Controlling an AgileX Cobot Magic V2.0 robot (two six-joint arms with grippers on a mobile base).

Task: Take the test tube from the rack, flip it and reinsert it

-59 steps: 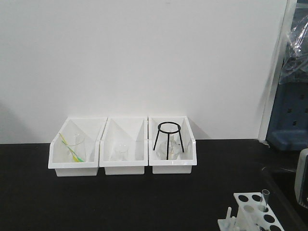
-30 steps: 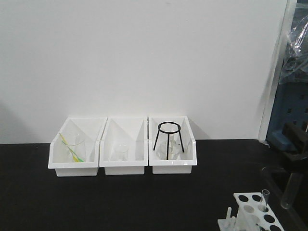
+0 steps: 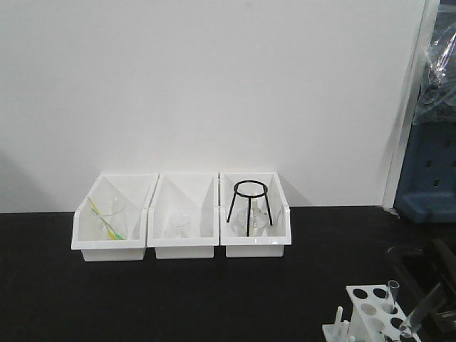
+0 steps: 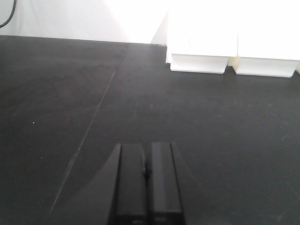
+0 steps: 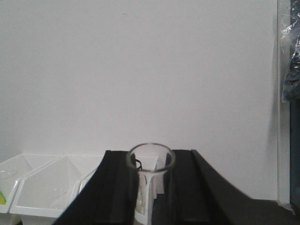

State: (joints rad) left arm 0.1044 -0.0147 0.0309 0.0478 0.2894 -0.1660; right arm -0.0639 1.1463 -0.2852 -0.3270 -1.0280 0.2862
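The clear test tube will go down into a near hole of the white rack (image 3: 385, 336), before the upright tube, as my right gripper puts it there.
The white rack (image 3: 370, 313) stands at the bottom right of the front view, with one clear test tube (image 3: 392, 293) upright in a far hole. My right gripper (image 3: 436, 288) is shut on a second clear test tube (image 3: 419, 313), held tilted just right of the rack and low over its right end. In the right wrist view that tube (image 5: 151, 164) sits between the black fingers (image 5: 117, 192) with its open mouth toward the camera. My left gripper (image 4: 146, 173) is shut and empty above the black table (image 4: 70, 93).
Three white open bins (image 3: 184, 246) stand in a row at the back against the wall. The left one holds glassware and a yellow-green item, the right one a black tripod stand (image 3: 249, 206). Blue equipment (image 3: 427, 185) stands at the far right.
My right gripper has come down at the right edge with the tube. The tube hung near upright half a second ago and now tilts, its lower end close to the rack.
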